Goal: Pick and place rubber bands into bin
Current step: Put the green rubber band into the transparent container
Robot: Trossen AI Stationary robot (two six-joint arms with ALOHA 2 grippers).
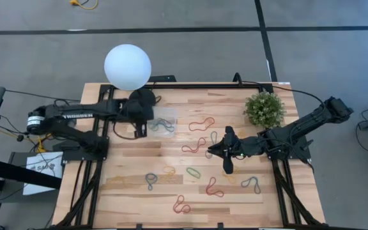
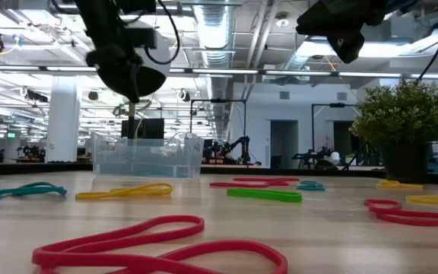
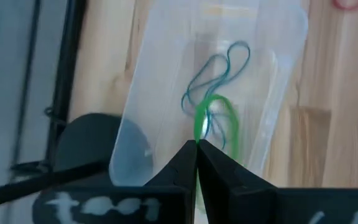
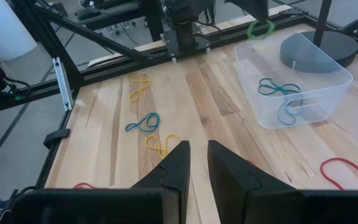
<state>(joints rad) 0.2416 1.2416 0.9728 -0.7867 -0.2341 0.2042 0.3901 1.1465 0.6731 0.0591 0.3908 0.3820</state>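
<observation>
Next, my left gripper lets go of the green rubber band in the clear bin, between the blue-grey rubber bands and the lamp's dark base (image 1: 153, 120) (image 3: 182, 148).
The clear bin (image 1: 166, 121) stands near the table's far edge, by the white globe lamp (image 1: 128, 66). Blue-grey rubber bands (image 3: 229, 62) lie inside it. My left gripper (image 3: 196, 144) hovers over the bin, shut on a green rubber band (image 3: 216, 118). In the low view, the left gripper (image 2: 131, 95) is above the bin's rim (image 2: 147, 138). Many more bands lie loose on the wood: red (image 1: 201, 123), green (image 1: 193, 172), blue-grey (image 1: 151, 181), yellow (image 1: 168, 170). My right gripper (image 1: 227, 156) waits open above the table's right half, touching nothing. My left gripper pinches the green rubber band between its two fingertips, at the loop's upper end (image 3: 197, 134). The fingers come from above, pointing down. The band is lifted clear and hangs slack below them over the bin's inside, as the right wrist view also shows with the band (image 4: 260, 28).
A potted plant (image 1: 264, 108) stands at the table's far right. The lamp's dark base (image 4: 328, 46) sits just behind the bin. Yellow (image 4: 140, 85) and blue (image 4: 143, 122) bands lie ahead of my right gripper (image 4: 197, 155); bare wood stretches between them.
</observation>
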